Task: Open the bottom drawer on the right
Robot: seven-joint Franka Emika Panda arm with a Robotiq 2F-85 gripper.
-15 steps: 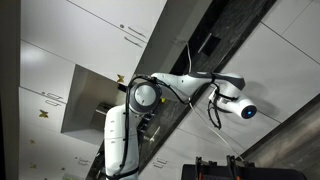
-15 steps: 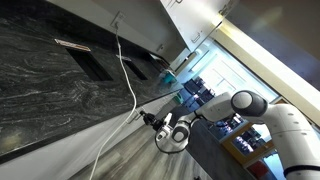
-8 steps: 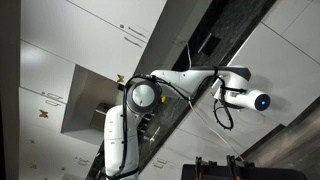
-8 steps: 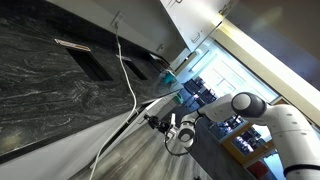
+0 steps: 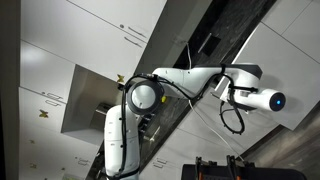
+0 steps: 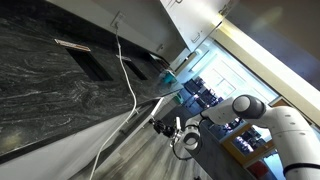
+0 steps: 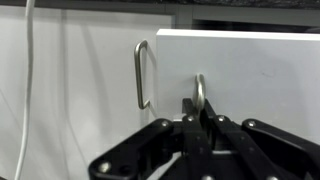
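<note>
Next, my gripper lets go of the cabinet door's metal bar handle well out [image 5: 290, 82] in front of the neighbouring white front.
In the wrist view my gripper [image 7: 200, 120] is shut on the metal bar handle [image 7: 200, 88] of a white cabinet door front [image 7: 255, 70]. That front stands out a little from the neighbouring white front [image 7: 90, 80], which carries its own handle [image 7: 142, 74]. In both exterior views, which look tilted, the arm is stretched out. The gripper end shows in an exterior view against the white cabinet fronts [image 5: 272, 100] and in an exterior view below the counter edge [image 6: 163, 127]. The cabinet door itself is hard to make out in those views.
A white cable [image 7: 27, 60] hangs down the cabinet front and also shows across the dark marble counter [image 6: 125, 70]. The counter [image 6: 45, 85] has two narrow dark openings [image 6: 85, 57]. Chairs and clutter [image 6: 205, 95] stand behind the arm.
The arm has stretched further out, and the gripper end has moved steadily away from the cabinet line in both exterior views.
</note>
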